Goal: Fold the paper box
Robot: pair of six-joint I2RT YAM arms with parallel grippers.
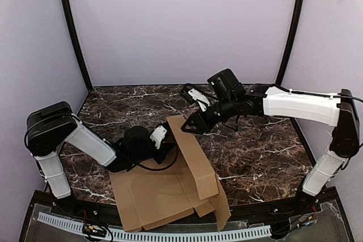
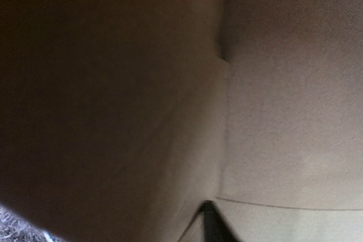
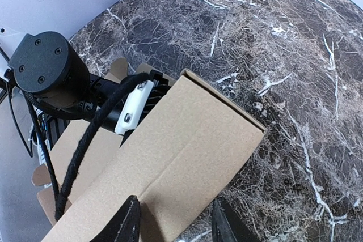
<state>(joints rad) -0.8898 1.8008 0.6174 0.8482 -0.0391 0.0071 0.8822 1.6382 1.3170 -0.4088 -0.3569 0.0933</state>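
My left gripper will back off, open, and pinch the cardboard edge at that side's far end point(image 1: 173, 119), since it is pressing deep against the inside of the box's upright side.
The paper box point(image 1: 153, 196) is a brown cardboard sheet lying at the table's near edge, with one long wall point(image 1: 195, 160) folded upright. My left gripper point(image 1: 165, 143) presses against that wall's left side. The left wrist view is filled with cardboard point(image 2: 272, 111), and only one dark fingertip point(image 2: 211, 228) shows, so its jaws cannot be read. My right gripper point(image 1: 190, 128) hovers at the wall's far top end. Its jaws stand astride the wall point(image 3: 187, 145), the left finger point(image 3: 127, 222) over the cardboard and the right finger point(image 3: 227, 225) a little clear of its edge.
The dark marble table point(image 1: 266, 151) stretches to the right and back of the box. Pale purple walls with black corner poles point(image 1: 71, 32) close it in. A white cable track point(image 1: 170, 235) runs along the near edge. The left arm's black cable point(image 3: 85, 145) hangs over the sheet.
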